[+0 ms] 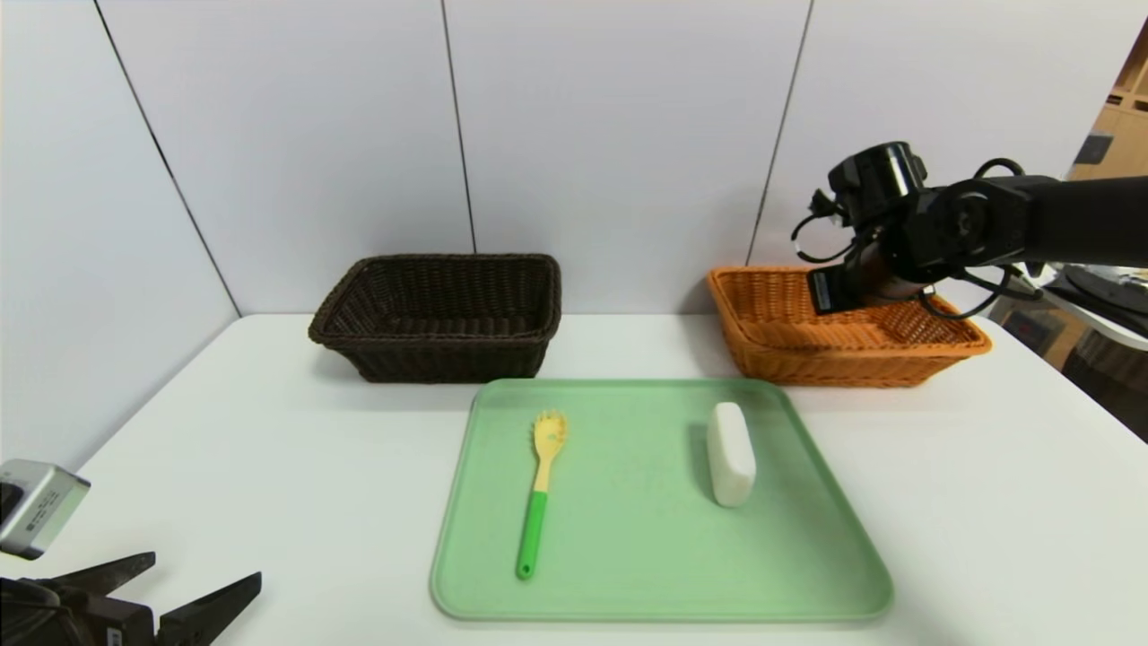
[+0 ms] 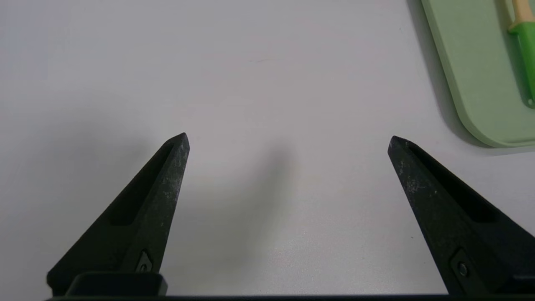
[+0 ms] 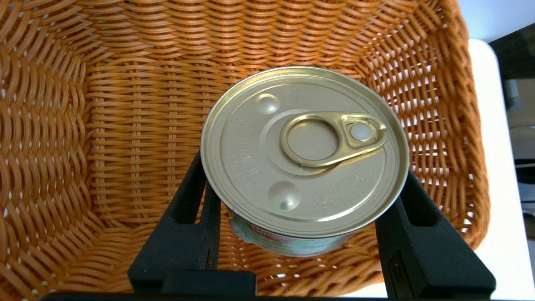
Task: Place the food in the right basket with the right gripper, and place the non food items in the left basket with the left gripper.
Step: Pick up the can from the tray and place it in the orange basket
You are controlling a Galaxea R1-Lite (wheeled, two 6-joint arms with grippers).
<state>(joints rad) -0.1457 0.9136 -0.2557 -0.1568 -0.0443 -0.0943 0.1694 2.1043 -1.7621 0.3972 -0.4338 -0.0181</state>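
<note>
I will let go of the tin can with my right gripper on the bottom of the orange basket, close to its near side (image 1: 845, 338) (image 3: 276, 188).
The food, a squat tin can (image 3: 304, 150) with a gold pull-tab lid, hangs over the right basket (image 3: 104, 125), an orange wicker one (image 1: 807, 350). My right gripper (image 3: 304, 175) is shut on the can's sides, well above the basket floor. On a green tray lie the non food items: a yellow pasta fork (image 1: 541, 484) with a green handle (image 2: 524, 42), and a white soap-like block (image 1: 730, 453). The left basket (image 1: 439, 314), dark brown wicker, is empty. My left gripper (image 1: 206, 570) hovers open over bare table (image 2: 288, 140), at the near left.
The green tray (image 1: 646, 556) sits at the table's middle front, and its corner (image 2: 472, 62) shows in the left wrist view. Both baskets stand at the back by the white wall. The right arm (image 1: 1031, 220) reaches in from the right over the orange basket.
</note>
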